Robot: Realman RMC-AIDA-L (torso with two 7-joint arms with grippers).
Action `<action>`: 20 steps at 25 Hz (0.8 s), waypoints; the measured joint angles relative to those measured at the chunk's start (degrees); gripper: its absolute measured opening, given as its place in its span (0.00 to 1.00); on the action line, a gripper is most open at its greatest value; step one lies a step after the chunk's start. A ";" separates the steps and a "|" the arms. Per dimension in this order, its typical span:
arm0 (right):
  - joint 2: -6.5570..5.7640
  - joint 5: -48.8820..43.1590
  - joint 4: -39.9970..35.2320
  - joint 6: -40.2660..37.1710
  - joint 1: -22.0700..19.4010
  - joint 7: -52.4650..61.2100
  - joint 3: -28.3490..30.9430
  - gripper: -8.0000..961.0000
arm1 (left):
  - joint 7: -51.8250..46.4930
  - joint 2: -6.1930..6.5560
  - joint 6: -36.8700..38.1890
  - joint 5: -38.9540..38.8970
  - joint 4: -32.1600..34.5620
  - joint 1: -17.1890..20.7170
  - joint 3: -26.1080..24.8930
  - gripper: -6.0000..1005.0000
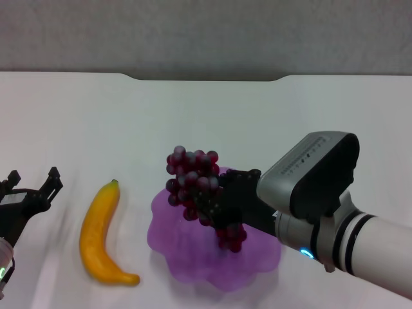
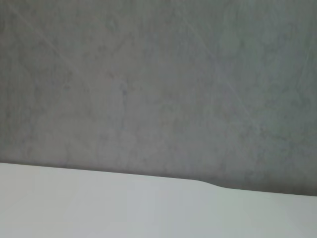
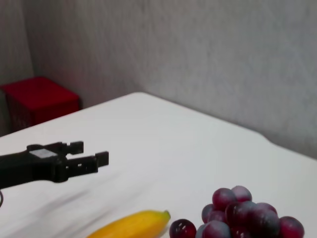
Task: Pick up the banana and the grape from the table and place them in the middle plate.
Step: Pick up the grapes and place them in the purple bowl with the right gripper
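Observation:
I will let go of the grape with my right gripper inside the middle plate, toward the plate's side farther from the banana (image 1: 243, 224).
My right gripper (image 1: 222, 205) is shut on the grape (image 1: 192, 179), a dark red-purple bunch held up over the middle plate (image 1: 183, 261), a translucent purple dish with a wavy rim. The lower grapes hang down in front of the plate. The grape (image 3: 240, 215) also fills the near corner of the right wrist view. The yellow banana (image 1: 102, 233) lies on the white table (image 1: 193, 109) just left of the plate, stem pointing away from me. My left gripper (image 1: 33, 179) hovers open to the left of the banana, holding nothing. The right wrist view shows the left gripper (image 3: 89, 154) beyond the banana (image 3: 131, 225).
The table's far edge has a shallow notch (image 1: 206, 78) against a grey wall. A red box (image 3: 39, 99) stands off the table beyond its left side. The left wrist view shows only the table (image 2: 148, 208) and wall.

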 joint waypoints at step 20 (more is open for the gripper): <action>0.10 0.61 -4.17 21.84 6.16 6.94 12.37 0.37 | 0.40 0.00 0.01 0.01 -0.03 0.01 -0.27 0.84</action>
